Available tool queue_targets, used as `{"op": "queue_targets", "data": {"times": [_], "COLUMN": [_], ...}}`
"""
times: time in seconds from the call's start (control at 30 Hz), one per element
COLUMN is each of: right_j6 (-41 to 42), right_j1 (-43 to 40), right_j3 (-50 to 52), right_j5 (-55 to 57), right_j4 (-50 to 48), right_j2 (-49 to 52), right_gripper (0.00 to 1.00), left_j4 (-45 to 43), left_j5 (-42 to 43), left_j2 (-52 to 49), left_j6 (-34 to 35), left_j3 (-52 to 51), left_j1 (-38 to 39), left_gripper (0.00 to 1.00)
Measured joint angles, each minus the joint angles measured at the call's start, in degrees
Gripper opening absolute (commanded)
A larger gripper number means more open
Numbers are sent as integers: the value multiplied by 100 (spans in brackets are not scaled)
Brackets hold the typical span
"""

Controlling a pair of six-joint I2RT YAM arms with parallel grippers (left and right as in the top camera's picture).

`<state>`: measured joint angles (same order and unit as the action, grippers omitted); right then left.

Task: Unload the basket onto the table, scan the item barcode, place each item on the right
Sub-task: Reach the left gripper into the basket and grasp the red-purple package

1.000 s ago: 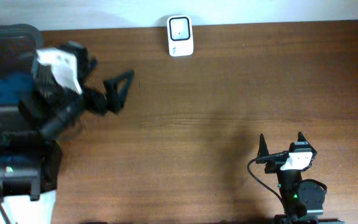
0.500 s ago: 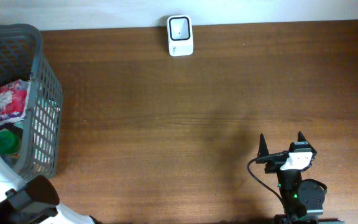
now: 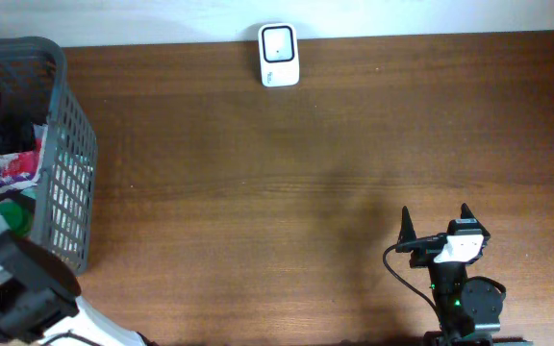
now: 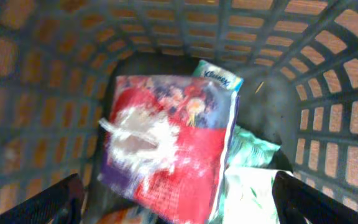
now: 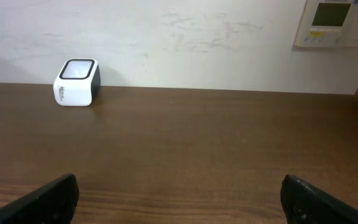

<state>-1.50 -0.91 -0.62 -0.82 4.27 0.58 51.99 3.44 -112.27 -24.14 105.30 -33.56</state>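
I will close my left gripper on the red area (image 3: 28, 164) (image 4: 197, 138) just below the printed flowers of the red and purple tissue pack.
The white barcode scanner (image 3: 278, 55) stands at the table's far edge and also shows in the right wrist view as the scanner (image 5: 77, 81), far left of that gripper. In the grey basket (image 3: 70, 144) at the left lies a red and purple tissue pack (image 4: 173, 149), blurred, on top of a green and white pack (image 4: 253, 180). My left gripper (image 4: 179, 205) hangs open inside the basket just above the red pack, with nothing between its fingers. My right gripper (image 3: 435, 223) rests open at the front right, holding nothing.
The basket's mesh walls (image 4: 328, 93) close in on all sides of the left gripper. A green lid (image 3: 12, 219) shows in the basket from above. A wall panel (image 5: 334, 22) hangs behind the table.
The left arm has swung off the table beside the basket and now reaches down into the basket over the red pack. The right arm has not moved.
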Motion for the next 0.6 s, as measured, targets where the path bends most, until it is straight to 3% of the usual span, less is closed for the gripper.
{"op": "queue_targets", "data": {"times": [0.13,0.2,0.23,0.3,0.47,0.6], "right_j6": [0,2,0,2,2,2], "right_j1": [0,0,0,0,0,0], "right_j3": [0,0,0,0,0,0], "right_j5": [0,-2,0,0,-2,-2], "right_j4": [0,2,0,2,0,0], "right_j2": [0,0,0,0,0,0], "right_gripper": [99,99,99,99,99,99], "left_j4": [-249,-402,-448,-470,-452,-1143], "left_j5": [125,20,-4,-46,-103,-151], "left_j2": [-798,-977,-990,-990,-918,708], "left_j6": [-76,-98,-105,-142,105,1353], "left_j3": [-63,-68,-68,-68,-70,-46], "left_j1": [0,0,0,0,0,-7], "left_gripper": [79,43,34,0,0,0]}}
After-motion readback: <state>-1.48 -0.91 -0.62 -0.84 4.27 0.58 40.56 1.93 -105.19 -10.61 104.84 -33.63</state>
